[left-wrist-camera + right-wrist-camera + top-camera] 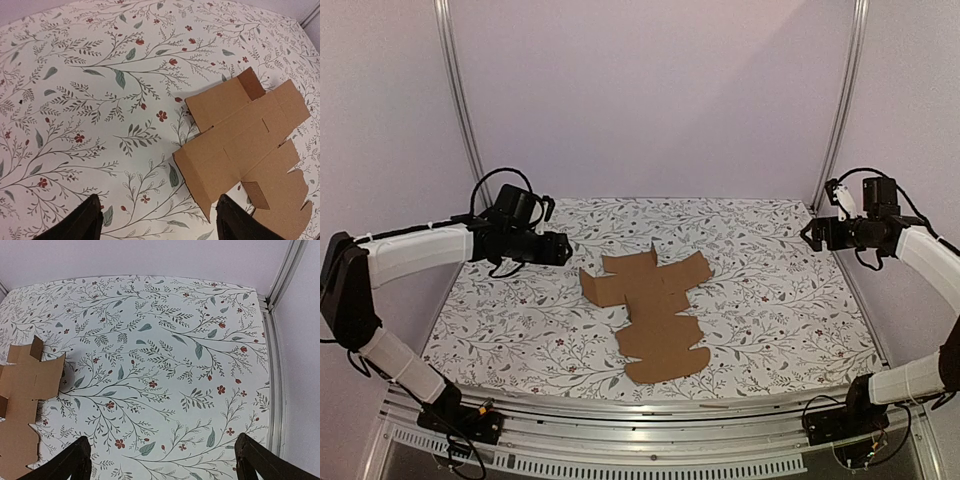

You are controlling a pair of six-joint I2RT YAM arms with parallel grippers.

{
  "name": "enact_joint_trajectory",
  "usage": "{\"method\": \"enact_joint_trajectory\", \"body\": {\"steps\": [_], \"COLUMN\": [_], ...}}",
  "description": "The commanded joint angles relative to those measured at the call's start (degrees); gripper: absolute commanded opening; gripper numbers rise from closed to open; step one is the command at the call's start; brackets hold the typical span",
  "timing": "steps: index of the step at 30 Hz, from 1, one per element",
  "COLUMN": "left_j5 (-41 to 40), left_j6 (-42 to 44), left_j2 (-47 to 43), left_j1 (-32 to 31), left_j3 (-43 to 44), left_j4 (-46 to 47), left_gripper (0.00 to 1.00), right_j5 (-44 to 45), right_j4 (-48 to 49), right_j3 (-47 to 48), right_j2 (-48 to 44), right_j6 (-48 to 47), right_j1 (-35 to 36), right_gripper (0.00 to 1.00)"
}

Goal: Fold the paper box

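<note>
The robot's left gripper needs to close on the near corner of the side flap (584, 293) (208, 216) of the paper box, the flap that faces that left gripper.
The paper box (655, 305) lies as a flat, cross-shaped brown cardboard sheet in the middle of the flowered table, with one small flap at its far edge sticking up. My left gripper (560, 247) hovers above the table just left of the sheet, open and holding nothing. In the left wrist view the paper box (245, 145) fills the right side, its near-left corner close to my right fingertip (235, 220). My right gripper (807, 235) hangs open and empty high at the far right, well away from the sheet. The right wrist view catches the paper box (27, 390) at its left edge.
A flowered cloth (770, 290) covers the table. Aluminium posts (460, 100) stand at the back corners before pale walls. A metal rail (620, 410) runs along the near edge by the arm bases. A metal edge strip (272, 355) borders the table's right side.
</note>
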Motion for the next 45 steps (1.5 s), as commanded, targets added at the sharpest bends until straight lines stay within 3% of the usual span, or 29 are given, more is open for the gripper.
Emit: {"method": "enact_joint_trajectory", "body": {"steps": [1, 7, 19, 24, 29, 32, 39, 45], "left_j5": [6.3, 8.7, 13.4, 14.0, 14.4, 14.0, 9.4, 7.6], "left_j6": [-8.7, -16.3, -19.9, -19.7, -18.0, -15.0, -6.3, -4.3], "left_j2": [3.3, 7.5, 18.4, 21.8, 23.0, 22.6, 18.3, 11.9], "left_j1": [-0.8, -1.4, -5.0, -5.5, -6.3, -7.5, -11.7, -13.7], "left_j3": [2.3, 3.4, 7.4, 9.6, 11.7, 13.1, 12.8, 4.4], "left_j4": [-2.0, -1.7, -0.8, -0.7, -0.5, -0.5, 2.9, 15.8], "left_gripper": [0.77, 0.69, 0.63, 0.44, 0.12, 0.0, 0.0, 0.0], "right_j5": [-3.0, -15.5, -18.8, -19.1, -19.1, -19.5, -19.8, -16.2], "right_j4": [1.8, -5.4, -14.8, -16.6, -16.7, -16.7, -24.8, -34.5], "right_j3": [-1.4, -2.2, 2.0, 2.8, 2.9, 3.6, 17.1, 36.0], "right_j2": [-0.3, -0.8, 3.6, 6.0, 5.9, 5.7, 9.1, 20.9], "right_j6": [1.1, -16.0, -23.4, -25.2, -25.2, -24.8, -24.5, -25.6], "right_j1": [-0.3, 1.1, 7.9, 8.5, 8.9, 9.7, 12.4, 15.8], "right_gripper": [0.99, 0.99, 0.94, 0.93, 0.92, 0.92, 0.92, 0.89]}}
